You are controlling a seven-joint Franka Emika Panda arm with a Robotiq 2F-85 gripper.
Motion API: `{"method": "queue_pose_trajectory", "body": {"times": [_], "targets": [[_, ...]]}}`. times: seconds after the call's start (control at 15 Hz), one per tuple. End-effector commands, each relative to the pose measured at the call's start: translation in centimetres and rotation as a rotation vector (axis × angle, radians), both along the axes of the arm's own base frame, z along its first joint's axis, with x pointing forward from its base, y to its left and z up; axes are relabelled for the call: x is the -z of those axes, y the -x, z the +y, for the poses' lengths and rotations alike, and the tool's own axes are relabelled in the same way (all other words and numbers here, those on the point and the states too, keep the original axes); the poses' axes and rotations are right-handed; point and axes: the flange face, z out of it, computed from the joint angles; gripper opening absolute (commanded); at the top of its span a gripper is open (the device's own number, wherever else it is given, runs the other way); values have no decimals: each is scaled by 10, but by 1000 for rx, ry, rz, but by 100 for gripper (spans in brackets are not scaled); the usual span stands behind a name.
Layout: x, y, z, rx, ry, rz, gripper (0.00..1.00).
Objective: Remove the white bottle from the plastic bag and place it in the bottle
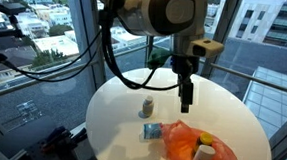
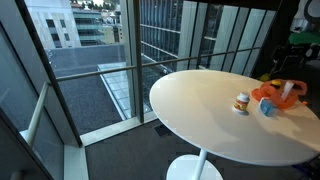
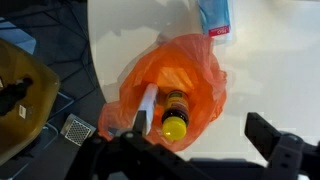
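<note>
The upper end of the white bottle (image 1: 205, 151) (image 3: 143, 118), beside the brown bottle with the yellow cap in the orange plastic bag, will be gripped by my gripper.
An orange plastic bag (image 1: 191, 151) lies on the round white table (image 1: 121, 114), near its edge. It shows in both exterior views (image 2: 272, 93) and in the wrist view (image 3: 195, 70). Inside it lie a white bottle (image 3: 148, 105), also seen in an exterior view (image 1: 207, 154), and a brown bottle with a yellow cap (image 3: 175, 120). My gripper (image 1: 187, 96) hangs open and empty above the table, just beyond the bag. In the wrist view the open jaws (image 3: 205, 135) frame the bag's near edge, and the left finger overlaps the white bottle's end.
A small white bottle with a white cap (image 1: 149, 107) stands on the table, also seen from the other side (image 2: 242, 102). A blue and white packet (image 1: 152, 131) lies next to the bag (image 3: 215, 18). Glass walls and a railing surround the table.
</note>
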Motion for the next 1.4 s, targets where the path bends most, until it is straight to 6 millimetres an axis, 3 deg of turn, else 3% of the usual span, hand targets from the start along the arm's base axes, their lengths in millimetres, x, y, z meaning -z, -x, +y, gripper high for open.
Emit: {"method": "queue_pose_trajectory", "body": {"times": [0.0,0.2,0.53,0.93,1.33], "targets": [[12,-11,-45,91,1,12,100],[28,-14,-75,149,-17,8,100],[48,-22,-105,216,-59,6,100],[64,-13,-135,203,-90,19,100],[77,2,-151,168,-136,30,100]]}}
